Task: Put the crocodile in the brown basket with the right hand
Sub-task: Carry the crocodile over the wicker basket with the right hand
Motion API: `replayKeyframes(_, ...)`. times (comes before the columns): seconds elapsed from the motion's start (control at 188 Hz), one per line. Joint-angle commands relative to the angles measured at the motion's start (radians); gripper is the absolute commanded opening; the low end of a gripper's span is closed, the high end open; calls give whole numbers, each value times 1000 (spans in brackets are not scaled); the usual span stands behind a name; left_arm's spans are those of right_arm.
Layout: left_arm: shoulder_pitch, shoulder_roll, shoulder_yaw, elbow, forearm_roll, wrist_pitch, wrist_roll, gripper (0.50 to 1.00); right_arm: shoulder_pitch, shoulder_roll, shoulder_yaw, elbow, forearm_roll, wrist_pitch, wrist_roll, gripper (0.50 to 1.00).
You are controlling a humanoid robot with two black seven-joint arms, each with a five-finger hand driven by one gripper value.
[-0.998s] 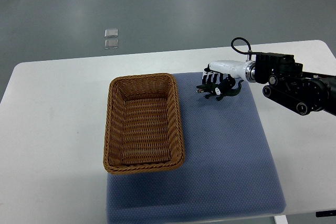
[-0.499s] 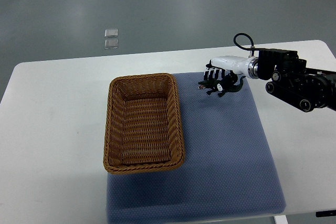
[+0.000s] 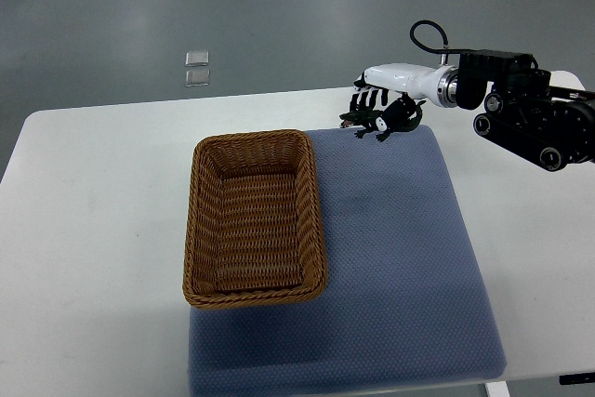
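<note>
My right gripper is going to release the crocodile inside the far half of the empty brown basket (image 3: 232,195), letting it go there.
The small dark green crocodile (image 3: 373,122) hangs in the air over the far edge of the blue mat, held by my right hand (image 3: 379,105), whose white-and-black fingers are curled around it. The right arm comes in from the right edge, its black forearm at the upper right. The brown wicker basket (image 3: 255,143) stands on the left part of the mat, down and to the left of the hand, with nothing inside it. The left hand does not show.
A blue mat (image 3: 400,267) covers the middle and right of the white table (image 3: 93,230). Two small clear squares (image 3: 196,68) lie on the grey floor beyond the table. A black cable (image 3: 426,36) loops above the wrist.
My right hand has lifted the crocodile off the mat and carried it up and slightly left, towards the mat's far edge. The basket has not moved.
</note>
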Motion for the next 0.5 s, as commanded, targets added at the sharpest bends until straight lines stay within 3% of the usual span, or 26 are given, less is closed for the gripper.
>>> replayKeyframes(0.0, 1, 0, 0, 0, 0, 0, 0, 1000, 37, 1, 2, 62, 1, 0, 5, 500)
replayKeyframes(0.159, 0, 0, 0, 0, 0, 0, -1, 1000, 74, 43, 0, 108, -1, -1, 6, 500)
replayKeyframes(0.494, 0, 0, 0, 0, 0, 0, -1, 1000, 151, 231, -81, 123, -21, -23, 20, 500)
